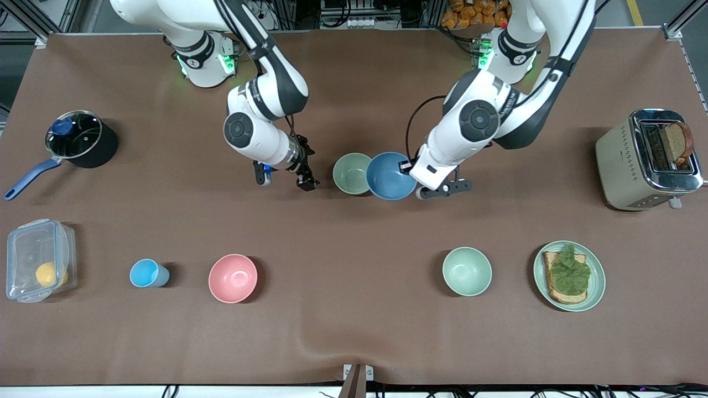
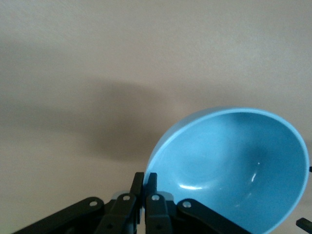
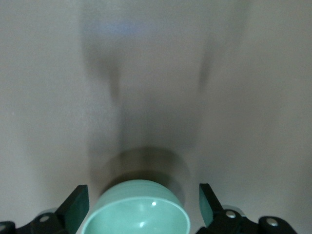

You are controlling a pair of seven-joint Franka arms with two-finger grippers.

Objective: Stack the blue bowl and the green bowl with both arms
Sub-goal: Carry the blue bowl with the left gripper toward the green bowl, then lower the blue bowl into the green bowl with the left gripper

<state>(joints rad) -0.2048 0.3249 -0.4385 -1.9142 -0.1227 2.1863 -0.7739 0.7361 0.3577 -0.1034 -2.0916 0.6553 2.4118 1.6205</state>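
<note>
I will release the blue bowl from my left gripper inside the green bowl (image 1: 353,173) next to my open right gripper.
My left gripper (image 1: 412,166) is shut on the rim of the blue bowl (image 1: 390,176) and holds it tilted just above the table. In the front view the bowl's edge overlaps the rim of the green bowl (image 1: 351,173), which stands upright on the table toward the right arm's end. In the left wrist view the left gripper (image 2: 145,181) pinches the blue bowl (image 2: 234,165) at its rim. My right gripper (image 1: 284,181) hangs open and empty beside the green bowl, apart from it. The green bowl (image 3: 139,212) shows low between the open right gripper (image 3: 141,195).
Nearer the front camera stand a light-blue cup (image 1: 148,273), a pink bowl (image 1: 232,278), another pale green bowl (image 1: 466,271) and a plate (image 1: 597,287) with toast. A lidded pot (image 1: 80,138) and clear box (image 1: 38,268) sit at the right arm's end, a toaster (image 1: 647,160) at the left arm's.
</note>
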